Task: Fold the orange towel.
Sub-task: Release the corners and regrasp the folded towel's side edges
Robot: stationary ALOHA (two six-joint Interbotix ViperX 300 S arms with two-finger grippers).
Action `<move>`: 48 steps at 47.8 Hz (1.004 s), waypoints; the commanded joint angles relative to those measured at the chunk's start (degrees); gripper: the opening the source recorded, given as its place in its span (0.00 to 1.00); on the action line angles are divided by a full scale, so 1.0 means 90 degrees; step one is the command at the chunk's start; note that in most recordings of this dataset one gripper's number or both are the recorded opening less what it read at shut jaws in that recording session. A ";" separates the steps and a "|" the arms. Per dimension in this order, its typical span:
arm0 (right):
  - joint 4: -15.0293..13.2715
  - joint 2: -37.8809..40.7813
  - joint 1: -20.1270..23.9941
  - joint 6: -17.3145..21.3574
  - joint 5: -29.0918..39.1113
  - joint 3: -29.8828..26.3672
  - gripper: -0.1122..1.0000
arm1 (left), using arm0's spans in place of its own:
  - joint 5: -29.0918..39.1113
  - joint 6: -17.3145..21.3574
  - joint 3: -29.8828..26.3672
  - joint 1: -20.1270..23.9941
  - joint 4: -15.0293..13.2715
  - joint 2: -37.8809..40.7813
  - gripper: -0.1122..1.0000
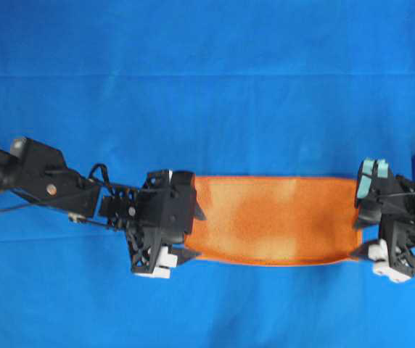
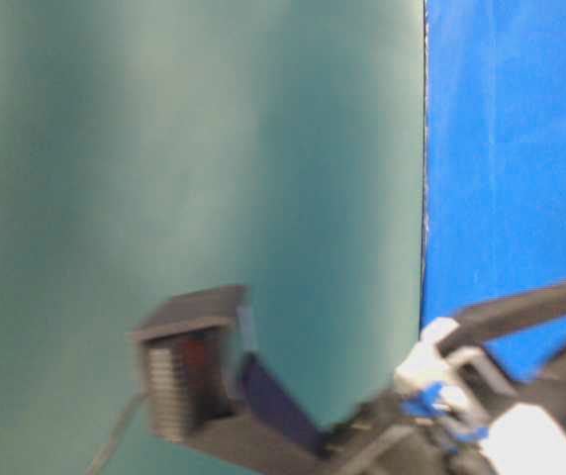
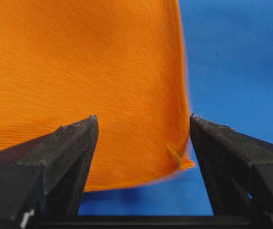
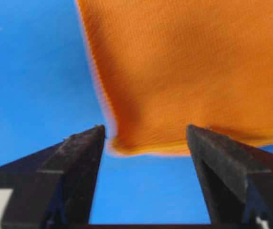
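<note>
Next, my right gripper moves to the far corner (image 1: 355,180) of the orange towel, at the end beside my right gripper, and then closes on the towel there.
The orange towel (image 1: 273,219) lies flat on the blue cloth as a long folded strip between the two arms. My left gripper (image 1: 196,233) is open at the towel's left end; in the left wrist view the towel (image 3: 89,81) has its near corner between the spread fingers (image 3: 74,143), with nothing held. My right gripper (image 1: 358,238) is open at the towel's right end; in the right wrist view the towel's corner (image 4: 174,71) lies in the gap between the open fingers (image 4: 84,148).
A blue cloth (image 1: 207,87) covers the table all round the towel. The table-level view is blurred: a teal wall (image 2: 194,148), a blue backdrop (image 2: 511,148) and parts of an arm (image 2: 441,396) low in the frame.
</note>
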 commanded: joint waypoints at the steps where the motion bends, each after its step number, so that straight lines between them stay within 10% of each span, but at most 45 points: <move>1: -0.0391 -0.0293 -0.0254 0.0010 0.0332 -0.0186 0.66 | 0.0186 0.0176 -0.0029 0.0215 0.0020 -0.0430 0.71; 17: -0.1563 -0.0947 -0.1514 0.0010 0.1143 -0.0107 0.65 | 0.0332 0.0605 0.0078 0.0879 0.0020 -0.0586 0.70; 48: -0.1758 0.0322 -0.1924 0.0000 0.0576 0.0078 0.65 | 0.0049 0.0605 -0.0020 0.1299 0.0020 0.0498 0.70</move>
